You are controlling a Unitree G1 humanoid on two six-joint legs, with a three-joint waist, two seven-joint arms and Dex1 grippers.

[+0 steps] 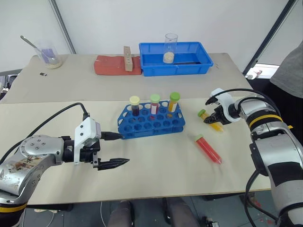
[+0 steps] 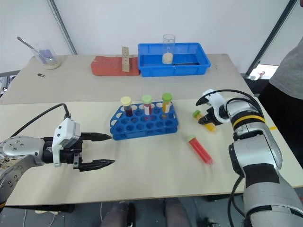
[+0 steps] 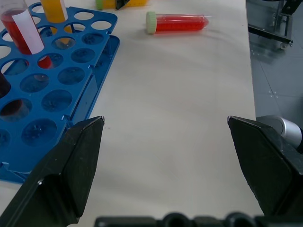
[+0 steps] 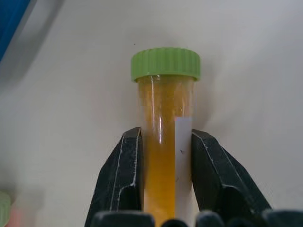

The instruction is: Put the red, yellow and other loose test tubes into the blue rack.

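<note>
Next, my right gripper puts the yellow test tube down in the blue rack's front corner hole (image 1: 175, 123) nearest the red test tube.
The blue rack (image 1: 150, 124) stands mid-table with three capped tubes (image 1: 155, 105) upright in its back row. To its right lies a yellow test tube (image 4: 163, 118) with a green cap, and my right gripper (image 1: 214, 121) is shut on its body, low over the tabletop. I cannot tell whether the tube is lifted off the table. A red test tube (image 1: 209, 150) with a green cap lies loose on the table just in front of that gripper. My left gripper (image 1: 123, 149) hangs open and holds nothing, left of the rack and pointing toward it.
A larger blue tray (image 1: 156, 71) holding a glass beaker (image 1: 170, 47) sits at the back. Beside it lie a red-brown pad (image 1: 111, 66) and a wooden block (image 1: 127, 57). A beaker with a spoon (image 1: 49, 56) stands far left. A person (image 1: 289, 71) stands at the right.
</note>
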